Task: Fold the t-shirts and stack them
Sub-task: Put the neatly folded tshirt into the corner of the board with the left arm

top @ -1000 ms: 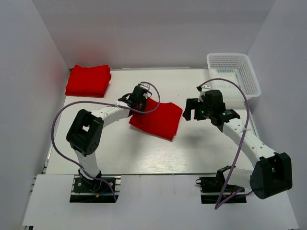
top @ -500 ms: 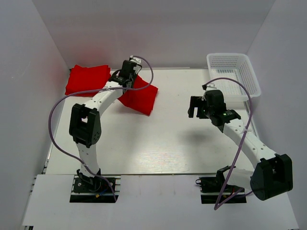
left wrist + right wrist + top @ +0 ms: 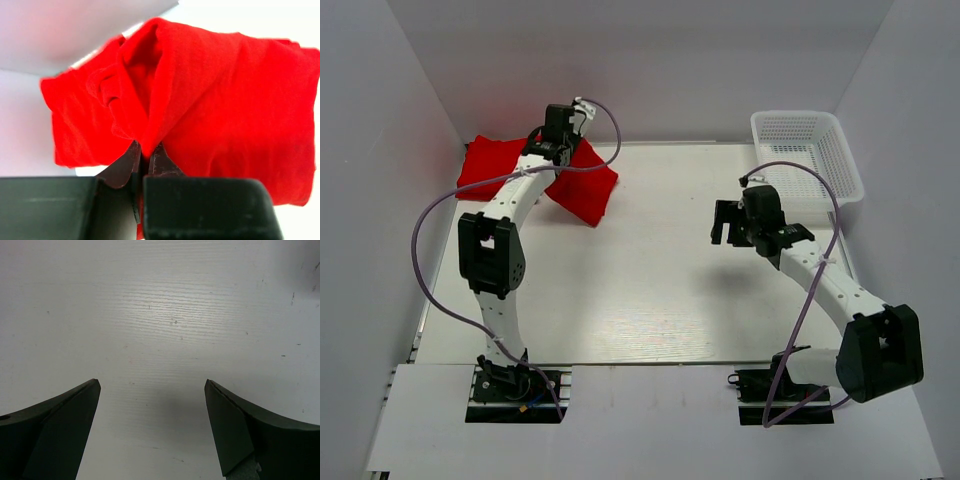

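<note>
My left gripper will let go of the held red t-shirt on top of the stack of folded red t-shirts (image 3: 508, 165) (image 3: 111, 112).
A folded red t-shirt (image 3: 586, 188) hangs at the back left of the table, and my left gripper (image 3: 556, 152) is shut on its left edge. In the left wrist view the fingertips (image 3: 159, 156) pinch a fold of the t-shirt (image 3: 225, 100), which fills most of that view. Just behind and to its left, a stack of folded red t-shirts (image 3: 488, 162) lies in the back left corner, partly hidden by the arm and the held shirt. My right gripper (image 3: 725, 222) hovers right of centre, open (image 3: 152, 385), with only bare table between its fingers.
A white mesh basket (image 3: 810, 150) stands at the back right corner. White walls close in the table (image 3: 650, 290) on the left, back and right. Purple cables loop off both arms.
My left arm has carried the folded t-shirt from the table's middle to the back left, up against the stack. The right gripper has barely moved.
</note>
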Controlling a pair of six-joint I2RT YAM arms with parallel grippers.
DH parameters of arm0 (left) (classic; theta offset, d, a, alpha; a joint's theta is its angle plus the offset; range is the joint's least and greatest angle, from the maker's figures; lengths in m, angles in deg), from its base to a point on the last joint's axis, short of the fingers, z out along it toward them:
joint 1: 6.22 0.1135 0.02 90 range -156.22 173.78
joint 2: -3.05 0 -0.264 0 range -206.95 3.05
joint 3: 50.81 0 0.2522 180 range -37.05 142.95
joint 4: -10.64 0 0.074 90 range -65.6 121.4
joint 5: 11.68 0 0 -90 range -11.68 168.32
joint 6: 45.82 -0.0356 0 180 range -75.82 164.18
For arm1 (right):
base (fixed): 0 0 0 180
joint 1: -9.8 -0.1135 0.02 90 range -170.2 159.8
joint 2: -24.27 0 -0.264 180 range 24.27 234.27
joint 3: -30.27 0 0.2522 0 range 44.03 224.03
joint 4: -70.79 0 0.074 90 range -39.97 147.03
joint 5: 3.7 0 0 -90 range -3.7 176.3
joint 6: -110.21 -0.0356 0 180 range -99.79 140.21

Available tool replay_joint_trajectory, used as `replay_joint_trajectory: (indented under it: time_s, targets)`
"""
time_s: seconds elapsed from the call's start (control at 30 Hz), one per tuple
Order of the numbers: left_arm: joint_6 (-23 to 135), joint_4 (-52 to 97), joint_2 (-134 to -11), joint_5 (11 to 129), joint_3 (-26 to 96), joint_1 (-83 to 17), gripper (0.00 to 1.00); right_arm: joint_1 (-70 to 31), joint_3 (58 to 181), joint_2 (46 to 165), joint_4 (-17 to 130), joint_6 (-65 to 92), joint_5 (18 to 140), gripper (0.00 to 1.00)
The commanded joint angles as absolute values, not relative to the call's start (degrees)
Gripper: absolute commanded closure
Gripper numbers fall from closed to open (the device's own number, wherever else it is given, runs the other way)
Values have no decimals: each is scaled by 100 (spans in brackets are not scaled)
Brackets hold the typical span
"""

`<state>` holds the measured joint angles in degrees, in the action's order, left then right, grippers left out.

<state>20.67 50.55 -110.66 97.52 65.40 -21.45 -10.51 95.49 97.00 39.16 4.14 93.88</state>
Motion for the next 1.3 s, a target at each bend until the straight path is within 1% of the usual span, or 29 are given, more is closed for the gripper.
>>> replay_joint_trajectory:
  time_s: [0.0, 0.13, 0.33, 0.53, 0.83, 0.87, 1.27]
  targets:
    - [1623, 4821, -11190, 9432, 7357, -1968, 100, -1032, 9905, 9800, 4130, 386, 9430, 9]
    - [1623, 5357, -11490, 9072, 8115, -1845, 100, -1050, 9992, 10020, 4165, 386, 9377, 9]
    - [1737, 5621, -11358, 9018, 8362, -1782, 100, -1050, 10133, 10293, 4156, 377, 9158, 9]
    - [1737, 5621, -11173, 9247, 8468, -1546, 100, -1059, 10292, 10398, 4165, 351, 8886, 9]
    - [1579, 5516, -11068, 8719, 8468, -1107, 100, -1050, 10581, 10653, 4113, 378, 8692, 9]
    - [1579, 5516, -11068, 8719, 8468, -1106, 100, -1050, 10608, 10679, 4086, 386, 8509, 9]
    - [1807, 5700, -10953, 8157, 9013, -614, 100, -1067, 10959, 11137, 3989, 413, 8296, 9]
